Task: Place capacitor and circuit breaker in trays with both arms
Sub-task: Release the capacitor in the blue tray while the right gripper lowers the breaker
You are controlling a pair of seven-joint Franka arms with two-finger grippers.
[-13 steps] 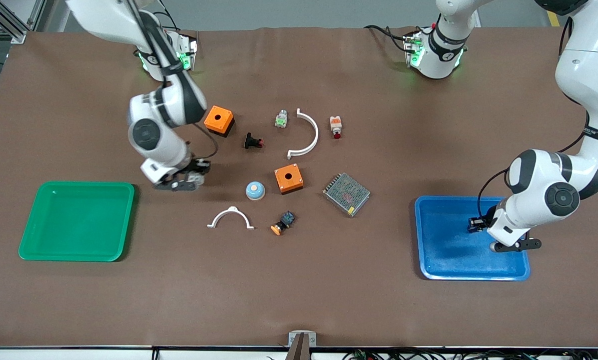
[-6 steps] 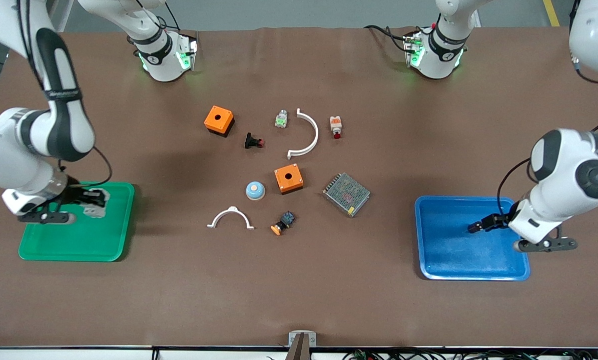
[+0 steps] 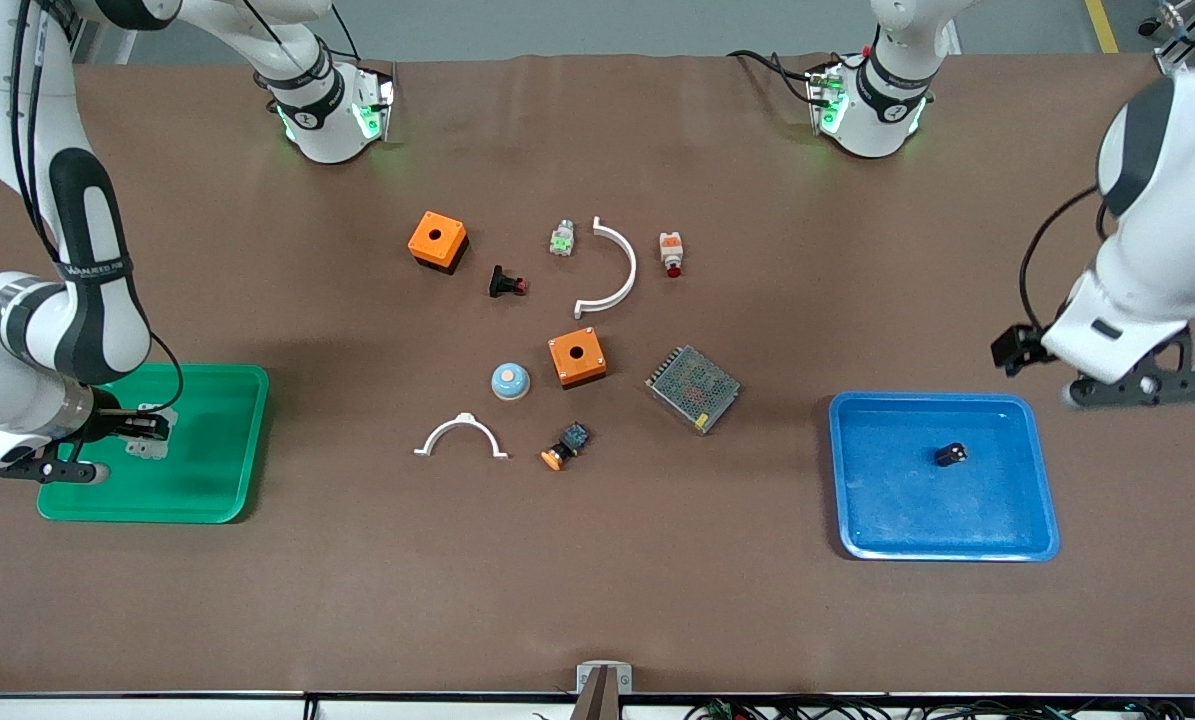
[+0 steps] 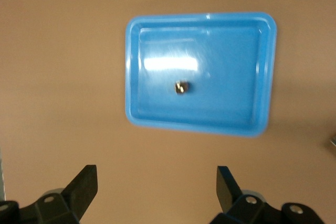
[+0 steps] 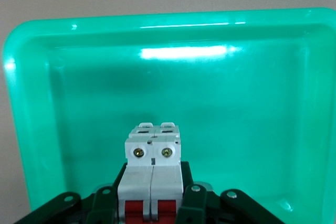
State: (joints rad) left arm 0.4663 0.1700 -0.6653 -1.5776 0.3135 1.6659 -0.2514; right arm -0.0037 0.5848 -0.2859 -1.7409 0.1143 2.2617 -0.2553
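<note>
The robot's right gripper needs to release the circuit breaker on the middle of the green tray's bottom (image 3: 163,442) (image 5: 172,137).
The capacitor (image 3: 950,454), a tiny black cylinder, lies loose in the blue tray (image 3: 857,500). It also shows in the left wrist view (image 4: 181,86) inside the tray (image 4: 210,124). My left gripper (image 3: 1007,352) is open and empty, raised over the table just off the tray's edge on the robots' side; its jaws (image 4: 156,187) stand wide apart. My right gripper (image 3: 137,428) is shut on the circuit breaker (image 3: 149,446), low over the green tray (image 3: 217,490). The right wrist view shows the light-grey block with red levers (image 5: 153,166) between the fingers (image 5: 194,200), over the tray's floor (image 5: 236,129).
In the table's middle lie two orange boxes (image 3: 437,240) (image 3: 576,358), a black push button (image 3: 506,283), a white-and-orange button (image 3: 670,253), two white arcs (image 3: 612,265) (image 3: 461,435), a blue dome (image 3: 509,380), a mesh-covered unit (image 3: 692,387) and an orange-tipped button (image 3: 565,446).
My right gripper carried the circuit breaker from the table's middle to over the green tray. My left gripper let the capacitor go in the blue tray, rose and drew back toward the robots.
</note>
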